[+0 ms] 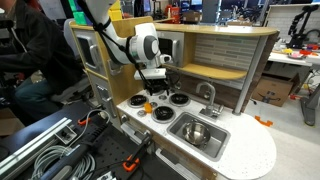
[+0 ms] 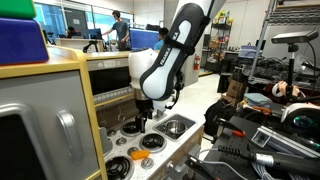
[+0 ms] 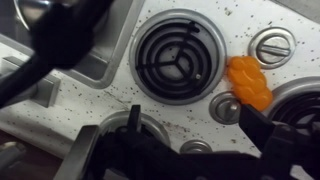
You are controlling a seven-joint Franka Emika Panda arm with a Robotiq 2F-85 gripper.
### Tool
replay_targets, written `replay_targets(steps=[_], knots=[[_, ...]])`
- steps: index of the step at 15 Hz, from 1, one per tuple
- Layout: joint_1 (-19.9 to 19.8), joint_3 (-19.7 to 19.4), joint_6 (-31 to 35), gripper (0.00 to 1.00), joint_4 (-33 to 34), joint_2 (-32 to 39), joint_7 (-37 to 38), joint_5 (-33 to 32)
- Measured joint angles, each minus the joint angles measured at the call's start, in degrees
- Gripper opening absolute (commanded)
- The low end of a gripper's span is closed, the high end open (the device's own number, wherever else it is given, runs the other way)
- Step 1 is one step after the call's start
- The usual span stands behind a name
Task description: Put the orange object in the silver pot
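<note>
Next, I close my gripper on the middle of the orange object (image 1: 148,107) (image 3: 249,83), which lies between the burners next to the round metal knob.
The orange object (image 3: 249,82) is a small lumpy bright-orange piece lying on the speckled white stove top between the burners, next to a round metal knob (image 3: 224,107). It also shows in an exterior view (image 1: 146,108). The silver pot (image 1: 197,133) sits inside the grey sink basin (image 1: 213,146). My gripper (image 3: 195,125) hangs just above the stove, open and empty. The orange object lies beyond its right finger, apart from it. The gripper shows in both exterior views (image 1: 155,90) (image 2: 150,108).
A black coil burner (image 3: 178,57) lies ahead of the jaws, with several more burners around it (image 1: 178,99). A faucet (image 1: 209,96) stands behind the sink. The toy kitchen's back wall and shelf (image 1: 215,55) rise behind the stove.
</note>
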Motion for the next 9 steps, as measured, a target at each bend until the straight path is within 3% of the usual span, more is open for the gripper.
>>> replay_targets(steps=[6,9], knots=[[-4.2,9.8,-3.2,1.0,0.4,0.5,-19.5,4.9],[-1.9,8.6,-12.3,1.0,1.1,-0.7,-19.8,4.9]])
